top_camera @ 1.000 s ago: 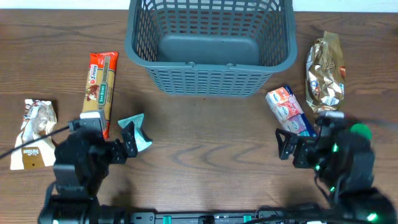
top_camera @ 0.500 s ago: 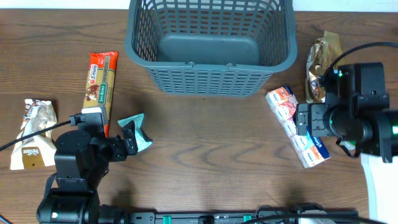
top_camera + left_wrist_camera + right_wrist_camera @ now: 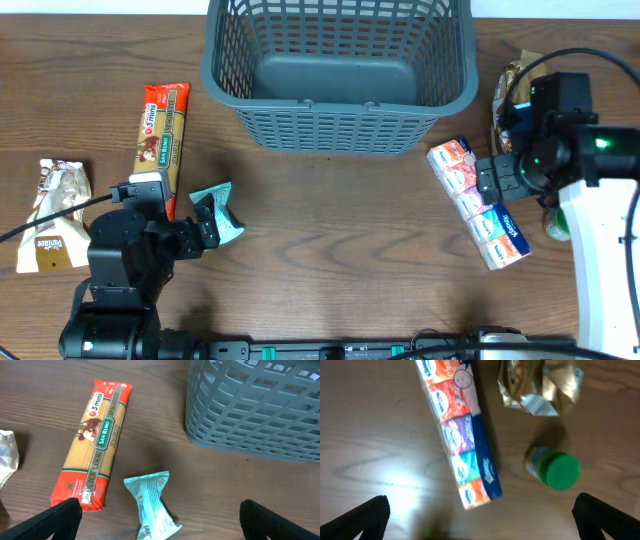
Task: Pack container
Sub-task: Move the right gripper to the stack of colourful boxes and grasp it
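Next, my right gripper closes across the red section (image 3: 460, 179) (image 3: 452, 401) of the multicolour tissue pack, between its purple section and far orange end.
The container (image 3: 335, 103), a big grey-blue lattice basket, stands empty at the back centre, and its corner shows in the left wrist view (image 3: 260, 410). My left gripper (image 3: 205, 228) is open high above a small teal packet (image 3: 220, 208). That teal packet (image 3: 152, 505) lies on the table, far below the spread fingers of the left gripper (image 3: 162, 525), untouched. My right gripper (image 3: 497, 180) hangs open above a multicolour tissue pack (image 3: 500, 235). In the right wrist view the tissue pack (image 3: 462, 435) lies ahead of the right gripper (image 3: 482, 520), which holds nothing.
A long red pasta packet (image 3: 162, 140) and a white snack bag (image 3: 55, 215) lie at the left. A crumpled gold packet (image 3: 512, 85) and a green-lidded jar (image 3: 555, 467) sit right of the tissue pack. The right arm hides part of that area.
The right arm has moved a short way back at about the same height, and now hangs over the tissue pack. The left arm has barely moved.
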Action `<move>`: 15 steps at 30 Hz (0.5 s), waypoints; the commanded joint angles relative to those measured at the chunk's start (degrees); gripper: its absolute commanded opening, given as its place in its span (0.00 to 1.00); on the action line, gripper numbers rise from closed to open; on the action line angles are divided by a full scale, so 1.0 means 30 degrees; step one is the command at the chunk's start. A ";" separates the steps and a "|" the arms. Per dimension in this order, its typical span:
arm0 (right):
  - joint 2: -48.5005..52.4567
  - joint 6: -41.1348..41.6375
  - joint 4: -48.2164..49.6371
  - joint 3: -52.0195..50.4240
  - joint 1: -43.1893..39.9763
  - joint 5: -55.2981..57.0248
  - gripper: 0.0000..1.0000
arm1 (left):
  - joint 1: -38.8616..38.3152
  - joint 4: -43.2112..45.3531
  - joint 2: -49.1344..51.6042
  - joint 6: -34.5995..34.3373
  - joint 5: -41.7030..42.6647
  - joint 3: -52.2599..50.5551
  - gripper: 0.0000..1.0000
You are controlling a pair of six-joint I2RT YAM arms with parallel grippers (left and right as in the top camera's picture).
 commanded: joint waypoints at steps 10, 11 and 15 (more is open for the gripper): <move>0.0233 -0.0525 0.5945 -0.6951 -0.0175 -0.0379 0.99 | -0.0058 -0.0044 -0.0015 0.0328 -0.0306 0.0393 0.98; 0.0277 -0.0532 0.6543 -0.7431 -0.0175 -0.0452 0.99 | -0.0058 -0.0044 -0.0015 0.0328 -0.0306 0.0393 0.98; 0.0947 -0.0809 0.8714 -0.8743 -0.0175 -0.1078 0.99 | -0.0058 -0.0051 -0.0007 0.0328 -0.0299 0.0393 0.98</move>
